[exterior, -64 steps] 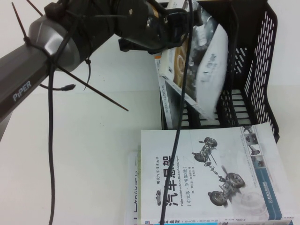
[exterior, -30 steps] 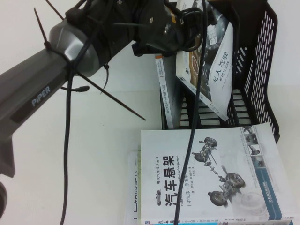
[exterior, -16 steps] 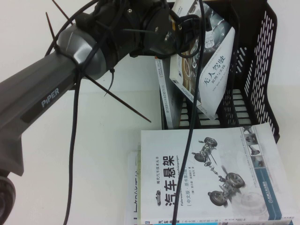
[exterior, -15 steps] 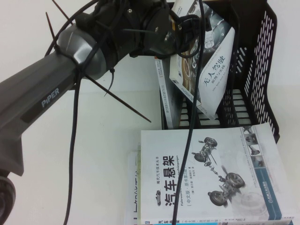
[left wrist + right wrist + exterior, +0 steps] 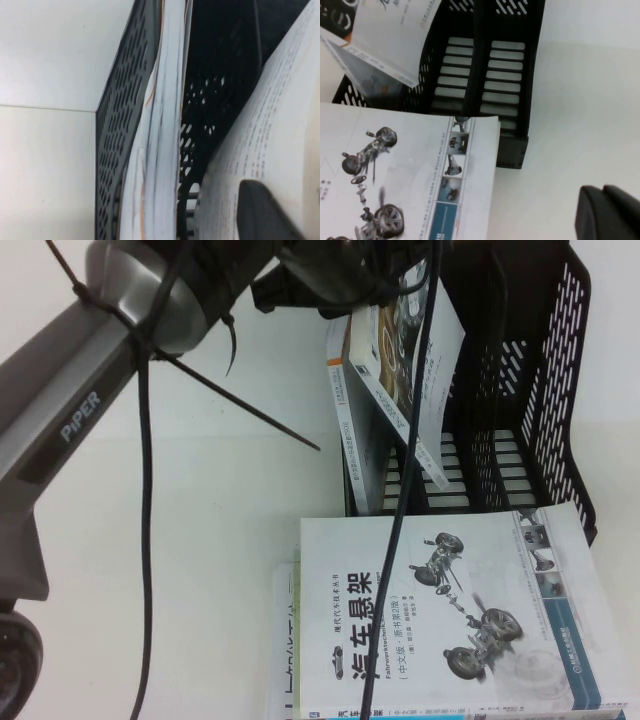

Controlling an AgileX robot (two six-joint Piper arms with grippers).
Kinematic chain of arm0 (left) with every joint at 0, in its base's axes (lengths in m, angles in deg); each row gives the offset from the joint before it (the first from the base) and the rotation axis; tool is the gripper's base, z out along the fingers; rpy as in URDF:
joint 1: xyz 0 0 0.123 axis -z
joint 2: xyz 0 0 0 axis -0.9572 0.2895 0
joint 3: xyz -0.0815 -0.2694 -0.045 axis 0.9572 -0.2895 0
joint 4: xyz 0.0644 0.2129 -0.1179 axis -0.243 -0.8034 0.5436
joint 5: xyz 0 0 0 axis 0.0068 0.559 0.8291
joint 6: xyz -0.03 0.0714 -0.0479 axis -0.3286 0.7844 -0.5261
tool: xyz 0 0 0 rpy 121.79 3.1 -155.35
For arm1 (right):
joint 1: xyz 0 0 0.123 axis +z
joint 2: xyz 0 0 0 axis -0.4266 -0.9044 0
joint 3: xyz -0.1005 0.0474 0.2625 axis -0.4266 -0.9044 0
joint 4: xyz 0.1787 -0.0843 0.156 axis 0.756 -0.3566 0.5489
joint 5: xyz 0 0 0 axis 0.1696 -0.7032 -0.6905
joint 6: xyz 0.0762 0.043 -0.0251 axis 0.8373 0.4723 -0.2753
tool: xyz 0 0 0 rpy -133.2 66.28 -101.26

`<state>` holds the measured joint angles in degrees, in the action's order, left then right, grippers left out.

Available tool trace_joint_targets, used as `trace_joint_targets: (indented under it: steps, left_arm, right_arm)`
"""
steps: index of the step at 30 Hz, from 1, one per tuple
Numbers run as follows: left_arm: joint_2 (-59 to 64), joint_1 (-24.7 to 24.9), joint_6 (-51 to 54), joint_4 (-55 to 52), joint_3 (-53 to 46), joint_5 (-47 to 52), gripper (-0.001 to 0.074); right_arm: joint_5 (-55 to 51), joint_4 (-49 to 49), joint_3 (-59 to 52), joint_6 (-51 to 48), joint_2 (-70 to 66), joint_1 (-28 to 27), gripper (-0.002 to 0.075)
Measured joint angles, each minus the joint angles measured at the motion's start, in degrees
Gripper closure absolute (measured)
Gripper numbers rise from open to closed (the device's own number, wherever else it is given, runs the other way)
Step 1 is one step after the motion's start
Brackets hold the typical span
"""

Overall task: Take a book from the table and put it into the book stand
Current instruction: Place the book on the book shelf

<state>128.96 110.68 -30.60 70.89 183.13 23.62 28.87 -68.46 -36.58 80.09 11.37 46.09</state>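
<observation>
I should release the white book with my left gripper on the stand's slotted bottom point(image 5: 452, 502), between standing book and black divider.
My left gripper point(image 5: 345, 265) reaches over the black book stand point(image 5: 545, 390) at the far right and is shut on a white book point(image 5: 415, 355). The book hangs tilted, its lower corner down in the stand's slots. In the left wrist view one dark finger point(image 5: 265, 212) presses on the held book's cover point(image 5: 280, 135), beside another book point(image 5: 162, 145) standing in the stand's left slot point(image 5: 350, 430). My right gripper point(image 5: 610, 215) is shut and empty, over bare table to the right of the stand point(image 5: 512, 75). It does not show in the high view.
A stack of books lies flat at the front, topped by a white car-suspension book point(image 5: 450, 610), also seen in the right wrist view point(image 5: 395, 170). Its far edge touches the stand's front. The left arm's cable point(image 5: 405, 480) hangs across the stand and the stack.
My left arm has moved farther back and up. The held book has turned from cover-on to more edge-on and swung left, closer to the standing book.
</observation>
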Motion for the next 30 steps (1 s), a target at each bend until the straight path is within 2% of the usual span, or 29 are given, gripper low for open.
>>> trace_joint_targets:
  steps: [30]
  left_arm:
    - [6.9,0.0,-2.7,2.8,1.7,-1.9,0.0636]
  right_arm:
    - [2.4,3.5,0.0,-2.7,0.0,0.0,0.0720]
